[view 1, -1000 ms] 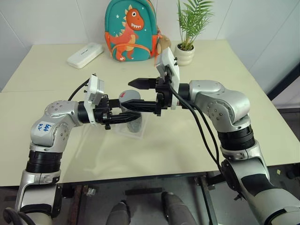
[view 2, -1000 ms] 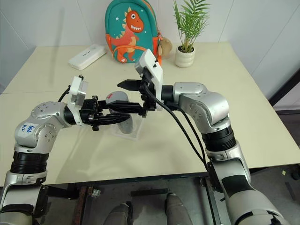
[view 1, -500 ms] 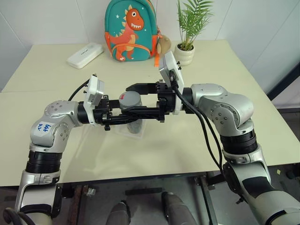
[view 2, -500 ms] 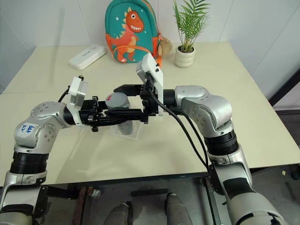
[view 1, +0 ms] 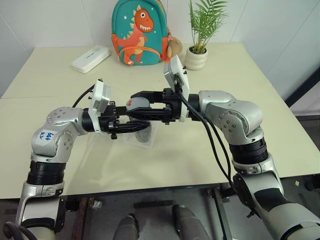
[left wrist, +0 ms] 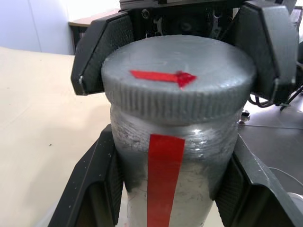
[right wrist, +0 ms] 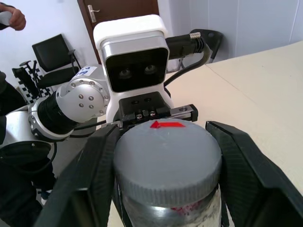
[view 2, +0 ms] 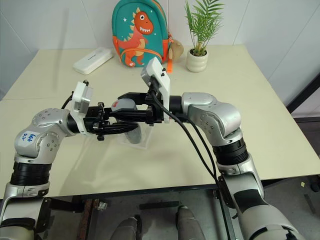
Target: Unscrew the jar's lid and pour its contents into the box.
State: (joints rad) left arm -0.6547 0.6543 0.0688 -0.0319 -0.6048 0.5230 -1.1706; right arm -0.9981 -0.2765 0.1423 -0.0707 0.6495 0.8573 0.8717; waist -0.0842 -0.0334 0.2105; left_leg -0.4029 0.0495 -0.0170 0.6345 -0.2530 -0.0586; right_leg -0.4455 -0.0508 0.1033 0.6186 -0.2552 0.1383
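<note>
Next, the right gripper sets the grey lid on the table [view 1: 200, 130] beside the clear box, in line with the potted plant.
The jar [left wrist: 163, 189], silvery with a red strip down its side, is held upright above the table with my left gripper [view 1: 142, 126] shut on its body. Its grey ribbed lid [left wrist: 180, 90], marked with a red arrow, is on the jar's mouth. My right gripper [view 1: 136, 104] reaches in from the opposite side and is closing on the lid, one black finger [right wrist: 97, 165] at each side of it. The clear box [view 2: 144, 142] lies on the table right under the jar. The contents are hidden inside the jar.
At the table's back stand a dinosaur backpack [view 1: 139, 32], a potted plant [view 1: 197, 50] and a white oblong case [view 1: 91, 58]. In the right wrist view, a person's hand [right wrist: 12, 16] and black chairs [right wrist: 47, 61] are off in the room.
My right gripper, open around the lid before, is closing on it after shifting a little. The left gripper and the jar have stayed still.
</note>
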